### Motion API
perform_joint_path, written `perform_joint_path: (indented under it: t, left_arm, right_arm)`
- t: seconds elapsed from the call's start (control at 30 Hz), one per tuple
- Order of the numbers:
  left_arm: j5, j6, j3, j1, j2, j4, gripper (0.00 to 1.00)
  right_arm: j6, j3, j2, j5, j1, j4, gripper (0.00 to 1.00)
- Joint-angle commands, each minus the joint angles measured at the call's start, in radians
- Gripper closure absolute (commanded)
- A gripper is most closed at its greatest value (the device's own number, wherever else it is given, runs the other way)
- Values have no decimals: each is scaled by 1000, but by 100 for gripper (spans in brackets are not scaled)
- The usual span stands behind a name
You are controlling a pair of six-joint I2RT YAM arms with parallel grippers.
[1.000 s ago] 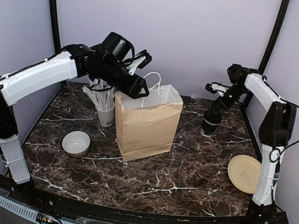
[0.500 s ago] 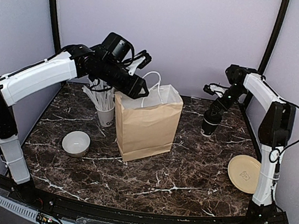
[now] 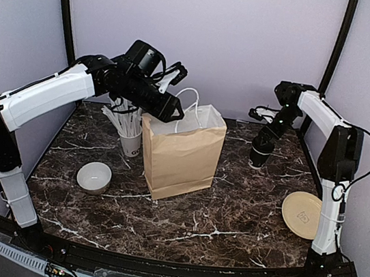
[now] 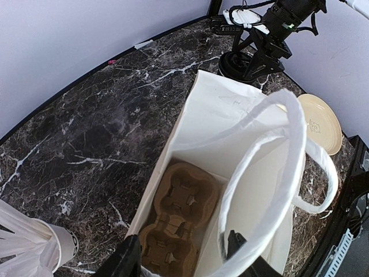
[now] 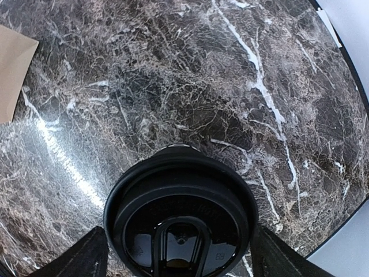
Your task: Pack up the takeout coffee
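Next, my left gripper pinches that handle (image 3: 191, 90) and holds it up first, because the bag's white handle arches over the bag's opening where the coffee must go.
The takeout coffee (image 3: 260, 156), a small black cup with a round black lid (image 5: 181, 196), stands on the marble at the back right. My right gripper (image 3: 264, 141) comes down over it, and its fingers (image 5: 92, 257) press the two sides of the lid rim. The brown paper bag (image 3: 182, 155) stands upright at the centre, white inside (image 4: 230, 115), with a brown cup carrier (image 4: 179, 219) on its floor. My left gripper (image 4: 179, 257) hangs over the bag's mouth with its jaws apart. One finger is outside the left wall, and the other is behind the white handle (image 4: 288, 150).
A white cup of white sticks (image 3: 129, 134) stands just left of the bag. A white bowl (image 3: 94, 177) sits front left, and a cream plate (image 3: 301, 213) lies front right under the right arm. Purple walls close in the back and both sides.
My right gripper's fingers have drawn in onto the coffee's lid, and the right arm has shifted slightly left. The left arm and the bag have not moved.
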Motion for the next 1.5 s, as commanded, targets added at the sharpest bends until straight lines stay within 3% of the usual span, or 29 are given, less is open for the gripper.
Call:
perform_joint_path:
  t: [0.0, 0.13, 0.37, 0.43, 0.6, 0.83, 1.07, 1.47]
  left_arm:
    - [12, 18, -14, 1, -53, -1, 46]
    - [21, 26, -6, 0, -46, -4, 46]
    - [81, 60, 10, 2, -40, -3, 49]
    - [119, 71, 12, 1, -45, 4, 53]
    - [203, 88, -9, 1, -64, 43, 74]
    - [265, 80, -82, -4, -108, 124, 99]
    - [289, 97, -121, -10, -125, 159, 100]
    - [337, 98, -111, -56, -114, 168, 100]
  right_arm:
    - [3, -4, 11, 13, 9, -48, 19]
    - [3, -15, 1, 18, 9, -80, 31]
    - [4, -80, -124, -28, 13, -91, 39]
    - [-3, -110, -183, -66, 15, -82, 42]
    - [-27, -164, -349, -183, 16, -42, 46]
    - [-47, -180, -561, -398, 19, 31, 46]
    - [-91, -184, -706, -477, 110, 38, 46]
    - [-87, -243, -767, -310, 358, 123, 46]
